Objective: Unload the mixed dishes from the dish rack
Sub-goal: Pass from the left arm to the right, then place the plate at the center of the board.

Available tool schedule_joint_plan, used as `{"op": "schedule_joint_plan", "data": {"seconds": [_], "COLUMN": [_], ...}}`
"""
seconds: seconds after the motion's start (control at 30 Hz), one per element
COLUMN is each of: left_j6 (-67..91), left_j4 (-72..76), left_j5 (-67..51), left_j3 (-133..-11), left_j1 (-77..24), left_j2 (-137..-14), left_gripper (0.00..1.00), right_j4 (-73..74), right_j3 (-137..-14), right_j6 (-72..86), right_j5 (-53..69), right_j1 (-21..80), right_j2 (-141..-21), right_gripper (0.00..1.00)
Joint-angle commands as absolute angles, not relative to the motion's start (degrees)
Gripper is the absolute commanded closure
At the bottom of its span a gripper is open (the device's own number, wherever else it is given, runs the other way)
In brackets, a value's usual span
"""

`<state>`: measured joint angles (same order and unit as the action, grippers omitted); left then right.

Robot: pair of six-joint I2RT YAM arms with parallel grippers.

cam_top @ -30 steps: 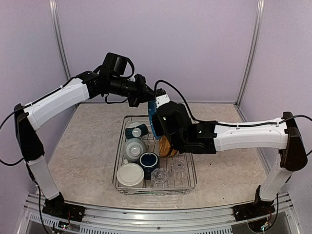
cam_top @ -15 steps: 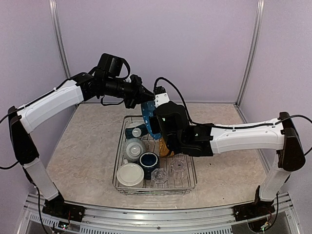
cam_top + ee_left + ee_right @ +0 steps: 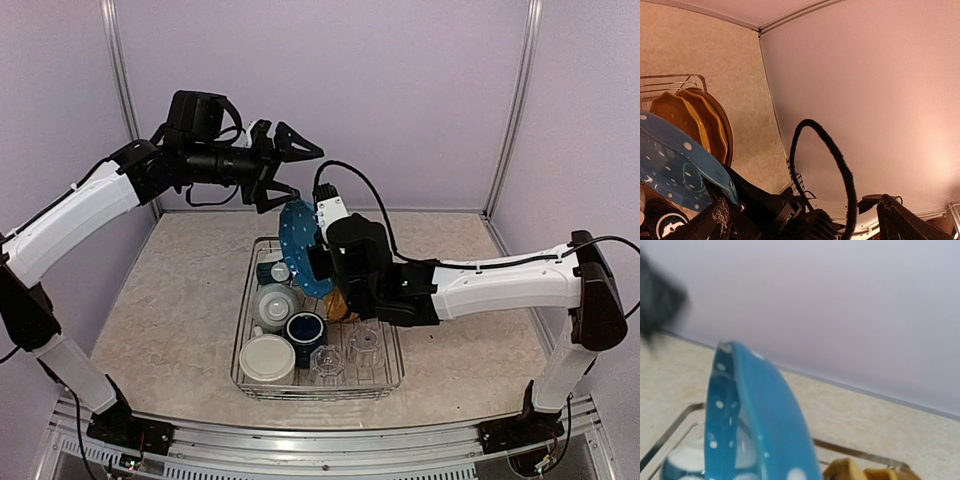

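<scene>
Next, my right gripper lets go of the blue dotted plate on the table point(image 3: 456, 306) next to the dish rack, under that gripper's own arm.
The blue dotted plate point(image 3: 297, 246) hangs above the dish rack point(image 3: 392, 372), and my right gripper point(image 3: 319, 263) is shut on its lower right edge. In the right wrist view the plate point(image 3: 757, 415) stands edge-on and fills the near field, hiding the fingers. My left gripper point(image 3: 287, 168) is open, up and to the left of the plate and apart from it. In the left wrist view its fingertips point(image 3: 718, 217) stand wide, with the plate point(image 3: 675, 170) at the lower left. Two yellow plates point(image 3: 341, 299) stand upright in the rack.
The rack also holds a navy mug point(image 3: 305, 327), two cream mugs point(image 3: 267, 358), a teal bowl point(image 3: 270, 271) and two glass tumblers point(image 3: 327, 363). A black cable point(image 3: 832, 150) loops across the left wrist view. Purple walls enclose the speckled table point(image 3: 170, 310).
My left gripper has let go of the blue plate, opened wide and drawn back up and left. The right gripper closed on the plate, whose face now turns toward the camera.
</scene>
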<state>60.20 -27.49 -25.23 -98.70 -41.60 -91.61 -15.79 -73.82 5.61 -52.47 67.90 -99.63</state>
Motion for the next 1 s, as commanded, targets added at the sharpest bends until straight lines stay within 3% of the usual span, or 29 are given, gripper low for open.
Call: {"op": "schedule_joint_plan", "data": {"seconds": [0.0,0.53,0.77,0.97], "left_j6": [51.8,29.9,20.8,17.5], "left_j4": [-29.4,-40.8,-34.3,-32.3], "left_j5": [-22.8,-13.5,-2.4,-3.1], "left_j3": [-98.4,-101.7,-90.2,-84.2], "left_j1": [-41.5,-33.5,-33.4,-33.5], "left_j2": [-88.2,-76.8,-71.2,-70.4], "left_gripper": [0.01,0.01,0.01,0.01], "right_j4": [-24.6,-16.9,-8.1,0.2], "right_j3": [-72.8,-68.6,-66.0,-59.9], "right_j6": [9.3,36.3,39.7,43.4], "right_j5": [-47.1,-20.2,-19.6,-20.2], "right_j1": [66.2,49.8,39.7,29.1], "right_j2": [-92.7,-78.8,-68.7,-58.5], "right_gripper": [1.0,1.0,1.0,1.0]}}
